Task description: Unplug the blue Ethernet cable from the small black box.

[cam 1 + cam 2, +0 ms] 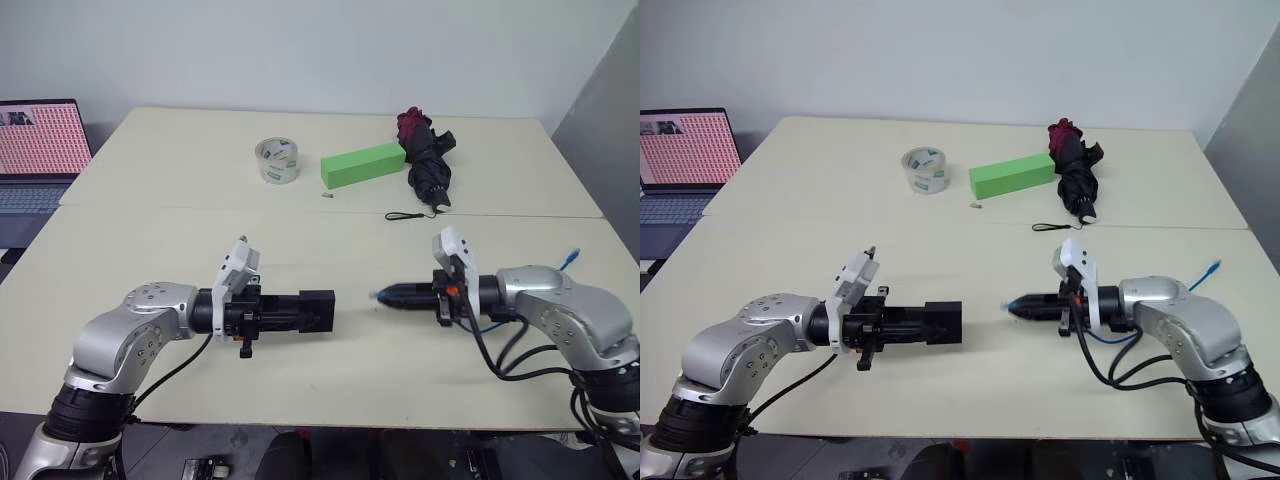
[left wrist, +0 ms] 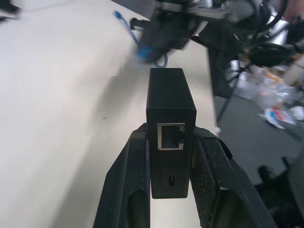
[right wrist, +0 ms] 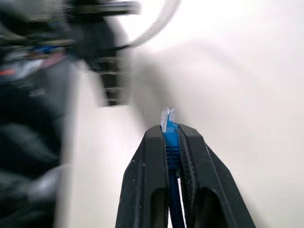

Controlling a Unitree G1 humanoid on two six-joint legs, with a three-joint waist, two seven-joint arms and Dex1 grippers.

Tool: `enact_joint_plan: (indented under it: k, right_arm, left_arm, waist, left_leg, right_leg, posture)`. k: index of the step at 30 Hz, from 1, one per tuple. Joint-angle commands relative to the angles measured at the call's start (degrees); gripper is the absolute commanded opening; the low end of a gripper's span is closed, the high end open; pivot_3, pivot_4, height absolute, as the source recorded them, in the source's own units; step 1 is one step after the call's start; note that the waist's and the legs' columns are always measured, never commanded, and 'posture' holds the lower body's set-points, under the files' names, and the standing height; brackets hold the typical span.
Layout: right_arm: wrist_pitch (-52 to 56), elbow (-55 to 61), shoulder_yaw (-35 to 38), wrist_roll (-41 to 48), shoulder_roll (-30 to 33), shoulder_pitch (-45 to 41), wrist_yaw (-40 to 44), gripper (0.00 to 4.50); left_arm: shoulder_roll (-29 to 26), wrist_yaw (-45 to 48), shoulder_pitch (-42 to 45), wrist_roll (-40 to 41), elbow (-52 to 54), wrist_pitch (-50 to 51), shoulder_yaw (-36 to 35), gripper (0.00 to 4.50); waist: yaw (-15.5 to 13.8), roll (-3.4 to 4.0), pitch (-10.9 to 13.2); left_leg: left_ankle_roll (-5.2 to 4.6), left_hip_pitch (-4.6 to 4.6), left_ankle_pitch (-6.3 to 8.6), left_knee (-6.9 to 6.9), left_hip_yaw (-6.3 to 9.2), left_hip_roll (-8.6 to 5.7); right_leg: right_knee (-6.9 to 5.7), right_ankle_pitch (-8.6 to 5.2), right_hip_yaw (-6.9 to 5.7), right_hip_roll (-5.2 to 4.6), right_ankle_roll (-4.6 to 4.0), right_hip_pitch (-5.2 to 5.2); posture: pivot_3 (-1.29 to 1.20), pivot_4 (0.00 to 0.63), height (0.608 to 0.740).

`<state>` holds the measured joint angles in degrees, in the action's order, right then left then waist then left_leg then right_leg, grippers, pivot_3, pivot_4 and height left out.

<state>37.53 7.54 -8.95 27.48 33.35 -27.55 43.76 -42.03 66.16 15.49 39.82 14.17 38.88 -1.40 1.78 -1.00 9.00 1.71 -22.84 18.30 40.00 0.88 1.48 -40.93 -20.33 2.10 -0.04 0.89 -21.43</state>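
The robot's left gripper needs to release the small black box just this side of the seam (image 1: 245,250), in front of the tape.
My left gripper (image 1: 298,311) is shut on the small black box (image 1: 318,309) and holds it level above the table's near half. In the left wrist view the box (image 2: 170,102) sits between the fingers (image 2: 133,180), and its empty port faces the camera. My right gripper (image 1: 388,296) is shut on the plug end of the blue Ethernet cable (image 3: 170,142), whose clear plug (image 3: 167,115) sticks out past the fingertips. Plug and box are apart, with a short gap between them. The cable's other end (image 1: 570,258) lies on the table behind my right arm.
At the back of the table (image 1: 180,240) are a roll of clear tape (image 1: 277,160), a green block (image 1: 363,163) and a folded black umbrella (image 1: 428,160) with its strap (image 1: 410,214). A laptop (image 1: 35,150) stands at the far left.
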Motion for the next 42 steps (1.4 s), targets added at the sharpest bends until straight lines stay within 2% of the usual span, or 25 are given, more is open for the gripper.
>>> enact_joint_plan:
  k: [1,3,5,8,13,18,21,25,31,33,34,38,42]
  right_arm:
    - [-13.2,-12.6,-1.7,-14.6,-5.5,-4.1,-14.0,0.04]
    - [-16.5,-18.6,-1.8,-17.9,-9.1,-5.3,-17.9,0.04]
    - [-19.4,-22.4,-1.6,-20.0,-11.3,-5.8,-19.5,0.75]
    - [-21.2,-24.1,-0.5,-20.7,-12.6,-5.8,-18.7,1.44]
    - [-15.6,-10.6,2.1,-15.3,-6.8,-0.5,-9.3,2.63]
    - [-9.0,6.5,4.4,-4.4,-1.8,5.4,0.8,3.89]
    - [-4.7,14.3,4.7,0.1,-1.8,6.4,1.1,3.89]
    - [-1.8,18.3,1.8,0.4,-3.2,6.0,-0.4,3.89]
    - [-1.4,18.6,0.6,-0.9,-2.6,6.3,-0.6,3.89]
    - [-1.3,18.7,0.6,-1.2,-2.3,6.7,-0.8,3.91]
    - [-1.1,18.8,0.7,-1.4,-2.2,6.9,-1.0,3.91]
    - [-0.8,18.8,0.8,-2.3,-1.8,7.4,-1.7,3.91]
    - [-0.7,19.5,1.4,-2.4,-1.6,8.4,-2.8,3.91]
  left_arm:
    - [2.2,-4.6,-0.6,-3.3,-0.6,-4.3,-1.5,0.77]
    - [3.9,-7.1,-0.8,-5.6,-1.4,-6.5,-1.1,0.77]
    - [5.0,-8.6,-0.8,-7.6,-2.0,-8.6,-0.5,0.77]
    - [6.8,-11.3,-0.6,-10.2,-3.0,-11.4,-0.4,0.77]
    - [12.2,-22.1,0.1,-16.4,-7.6,-18.0,-3.2,0.77]
    - [16.0,-31.4,1.1,-22.4,-15.1,-27.2,-5.7,0.77]
    - [17.8,-36.5,2.2,-27.4,-22.4,-36.3,-6.2,0.77]
    - [20.5,-41.7,5.0,-30.3,-33.4,-45.2,-7.1,0.77]
    - [22.7,-44.5,7.3,-29.7,-42.7,-46.5,-8.5,0.77]
    - [22.7,-43.7,6.7,-29.0,-43.0,-45.7,-8.5,1.48]
    - [22.8,-42.7,6.1,-28.3,-42.3,-44.9,-8.5,1.6]
    - [21.7,-41.1,3.1,-28.2,-38.3,-42.3,-7.9,2.56]
    - [19.4,-40.9,-2.2,-28.8,-28.5,-36.2,-7.2,3.32]
  waist:
    - [0.1,0.02,0.0]
    - [0.0,0.02,0.0]
    - [0.0,0.02,0.0]
    - [0.0,0.02,0.0]
    - [-0.2,0.03,0.0]
    - [-0.2,0.03,0.0]
    - [0.0,0.04,0.0]
    - [-0.2,-0.04,0.0]
    - [-0.4,-0.08,-0.1]
    - [-0.3,-0.07,-0.1]
    - [-0.3,-0.07,-0.1]
    - [-0.2,-0.06,-0.1]
    - [0.0,-0.06,-0.1]
  left_leg:
    - [0.13,-0.02,-0.07,0.0,-0.03,0.0]
    - [0.2,-0.08,-0.11,-0.02,-0.04,0.01]
    - [0.21,-0.15,-0.11,-0.07,-0.07,0.03]
    - [0.21,-0.2,-0.11,-0.08,-0.11,0.03]
    - [0.2,-0.19,-0.11,-0.04,-0.11,0.04]
    - [0.19,-0.18,-0.1,-0.05,-0.11,0.03]
    - [0.18,-0.15,-0.1,-0.05,-0.1,0.05]
    - [0.18,-0.12,-0.1,-0.04,-0.05,0.04]
    - [0.19,-0.12,-0.1,-0.01,-0.04,-0.04]
    - [0.19,-0.06,-0.1,-0.01,-0.04,-0.03]
    - [0.19,-0.05,-0.1,-0.01,-0.04,-0.02]
    - [0.2,-0.05,-0.11,-0.02,-0.04,-0.01]
    - [0.2,-0.04,-0.11,-0.05,-0.04,0.01]
  right_leg:
    - [-0.03,0.0,0.02,0.0,0.0,-0.05]
    - [-0.02,0.0,0.0,0.0,0.0,-0.13]
    - [-0.02,0.0,-0.01,0.0,0.0,-0.21]
    - [-0.01,0.0,0.02,-0.01,0.0,-0.28]
    - [-0.04,0.0,0.02,-0.03,0.0,-0.26]
    - [-0.03,0.0,0.01,-0.04,0.0,-0.24]
    - [-0.06,0.0,0.0,-0.02,0.0,-0.23]
    - [-0.05,0.0,-0.06,-0.01,0.0,-0.16]
    - [-0.02,0.0,-0.08,-0.1,0.0,-0.12]
    - [-0.04,0.0,-0.07,-0.1,0.0,-0.08]
    - [-0.04,0.0,-0.08,-0.09,0.0,-0.07]
    - [-0.05,0.0,-0.09,-0.09,0.0,-0.07]
    - [-0.03,0.0,-0.08,-0.09,0.0,-0.07]
  posture:
    - [0.0,0.15,0.74]
    - [0.0,0.15,0.74]
    - [0.0,0.15,0.74]
    - [0.0,0.15,0.74]
    - [0.0,0.15,0.74]
    - [0.0,0.15,0.74]
    - [0.0,0.15,0.74]
    - [0.0,0.15,0.74]
    - [0.0,0.15,0.74]
    - [0.0,0.15,0.74]
    - [0.0,0.15,0.74]
    - [0.0,0.15,0.74]
    - [0.0,0.15,0.74]
